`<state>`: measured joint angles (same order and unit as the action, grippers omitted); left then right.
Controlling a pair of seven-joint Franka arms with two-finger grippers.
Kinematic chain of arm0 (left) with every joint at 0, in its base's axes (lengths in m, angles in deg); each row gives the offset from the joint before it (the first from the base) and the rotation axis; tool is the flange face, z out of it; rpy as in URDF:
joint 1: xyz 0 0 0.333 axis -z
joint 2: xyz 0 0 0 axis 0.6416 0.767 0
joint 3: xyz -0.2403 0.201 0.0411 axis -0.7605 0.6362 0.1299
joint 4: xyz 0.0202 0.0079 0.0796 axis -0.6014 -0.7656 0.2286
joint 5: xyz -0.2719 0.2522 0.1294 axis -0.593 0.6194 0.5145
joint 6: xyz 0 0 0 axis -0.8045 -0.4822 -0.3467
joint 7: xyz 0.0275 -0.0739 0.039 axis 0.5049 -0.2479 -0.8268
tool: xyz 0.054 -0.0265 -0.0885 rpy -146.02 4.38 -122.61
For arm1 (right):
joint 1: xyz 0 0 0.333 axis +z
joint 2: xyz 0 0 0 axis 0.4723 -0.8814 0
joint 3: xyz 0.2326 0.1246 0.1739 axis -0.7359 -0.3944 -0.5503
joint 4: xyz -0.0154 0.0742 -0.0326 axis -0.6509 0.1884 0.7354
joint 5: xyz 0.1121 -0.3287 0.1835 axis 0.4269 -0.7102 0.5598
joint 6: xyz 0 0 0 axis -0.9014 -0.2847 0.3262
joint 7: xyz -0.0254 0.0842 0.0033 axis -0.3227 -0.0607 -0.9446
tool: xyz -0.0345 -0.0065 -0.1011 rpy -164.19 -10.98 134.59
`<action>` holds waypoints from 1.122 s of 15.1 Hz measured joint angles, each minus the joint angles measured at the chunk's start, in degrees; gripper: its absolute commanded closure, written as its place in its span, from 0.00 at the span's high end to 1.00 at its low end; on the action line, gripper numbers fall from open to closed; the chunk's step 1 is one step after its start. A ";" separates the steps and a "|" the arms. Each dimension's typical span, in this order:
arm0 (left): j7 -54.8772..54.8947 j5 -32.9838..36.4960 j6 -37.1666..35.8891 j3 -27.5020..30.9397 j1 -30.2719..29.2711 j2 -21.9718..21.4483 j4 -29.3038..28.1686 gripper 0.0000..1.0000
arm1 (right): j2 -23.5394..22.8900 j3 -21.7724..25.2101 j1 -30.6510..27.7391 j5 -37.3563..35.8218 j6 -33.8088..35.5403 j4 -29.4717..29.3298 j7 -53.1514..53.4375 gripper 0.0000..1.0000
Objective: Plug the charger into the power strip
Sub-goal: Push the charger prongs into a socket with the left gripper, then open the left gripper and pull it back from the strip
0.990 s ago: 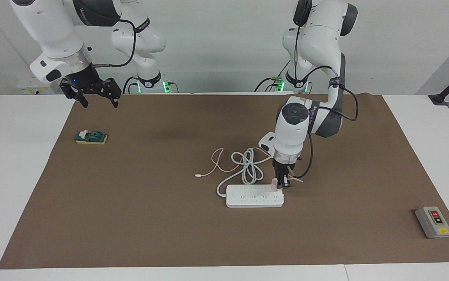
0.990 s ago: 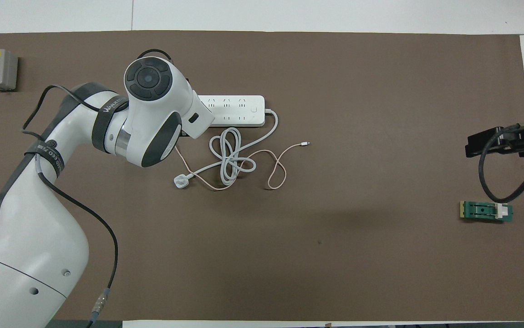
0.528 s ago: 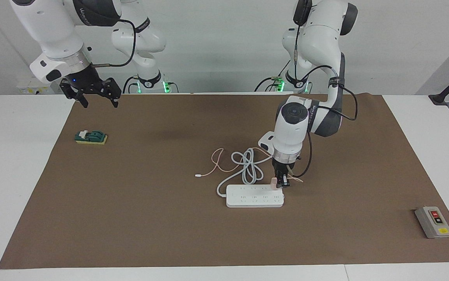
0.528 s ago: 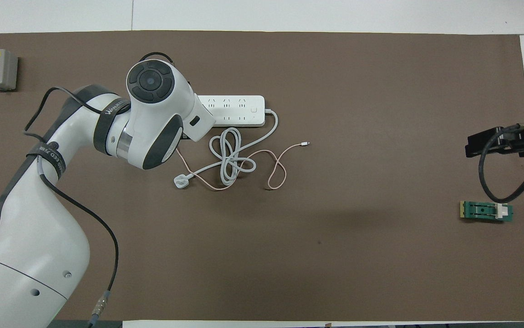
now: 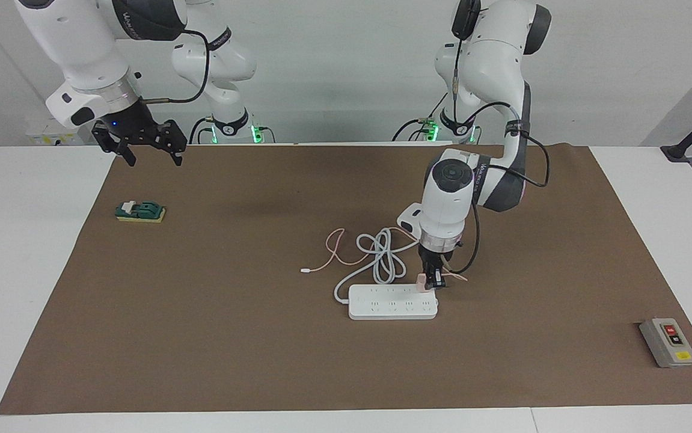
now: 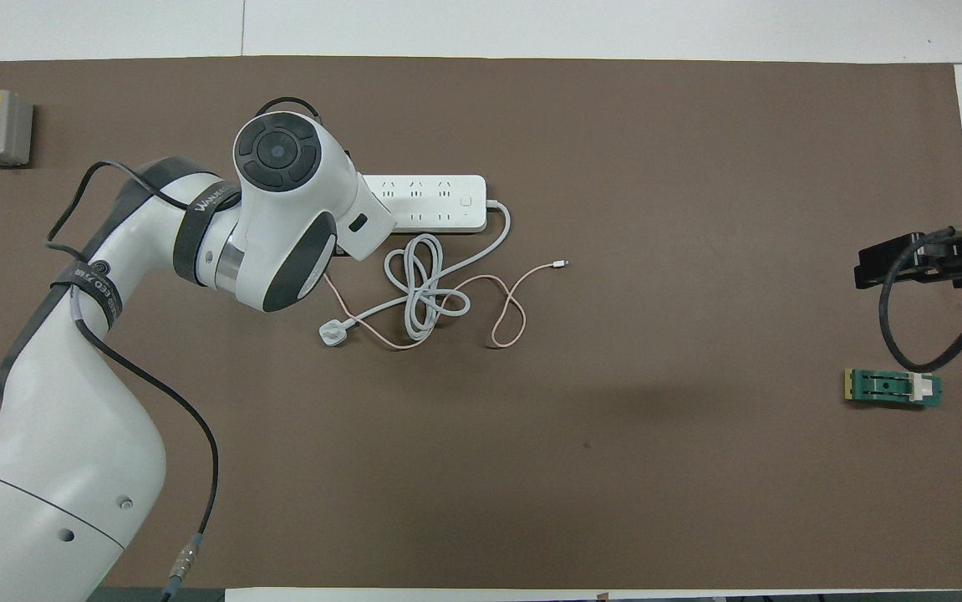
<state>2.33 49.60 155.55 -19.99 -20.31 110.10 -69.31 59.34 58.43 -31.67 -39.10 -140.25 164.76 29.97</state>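
Next, I release the pink charger, now at the strip's top surface, from my left gripper in the power strip's end socket [image 6: 354,210], in the row that is nearer the coiled cord.
The power strip [image 5: 391,304] is a long white bar lying flat mid-mat; it also shows in the overhead view [image 6: 439,201]. My left gripper [image 5: 433,281] points straight down over the strip's end toward the left arm's side and is shut on the small pink charger [image 5: 422,282]. The charger sits at the strip's top surface; I cannot tell whether its pins are in a socket. Its thin pink cable [image 6: 514,301] loops across the mat to a white tip. In the overhead view the left arm hides the charger. My right gripper [image 5: 150,155] waits open above the middle of the mat's side edge.
The strip's thick white cord [image 6: 422,288] lies coiled nearer the robots, ending in a white three-pin plug [image 6: 332,334]. A grey box with a red and black switch and a yellow label [image 5: 668,341] sits at the left arm's end. A green block [image 5: 140,211] lies under the right gripper.
The left arm's wrist has shifted slightly, with the charger staying at the strip's end. The right arm has not moved.
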 measured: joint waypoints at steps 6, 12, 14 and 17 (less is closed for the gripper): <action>-0.01 -1.02 -2.40 0.07 -0.05 1.12 2.19 0.00 | 0.00 0.02 -0.01 0.00 0.00 0.00 0.00 1.00; -0.01 -1.80 -5.43 -1.34 -1.50 3.40 5.51 0.00 | 0.00 0.02 -0.01 0.00 0.00 0.00 0.00 1.00; 0.74 -1.57 -8.25 -4.36 -4.20 5.05 8.28 0.00 | 0.00 0.02 -0.01 0.00 0.00 0.00 0.00 1.00; 4.28 -0.85 -14.55 -7.77 -6.76 9.03 14.92 0.00 | 0.00 0.02 -0.01 0.00 0.00 0.00 0.00 1.00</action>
<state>6.60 48.75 141.00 -27.75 -27.06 119.13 -54.39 59.34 58.44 -31.68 -39.10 -140.25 164.76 29.97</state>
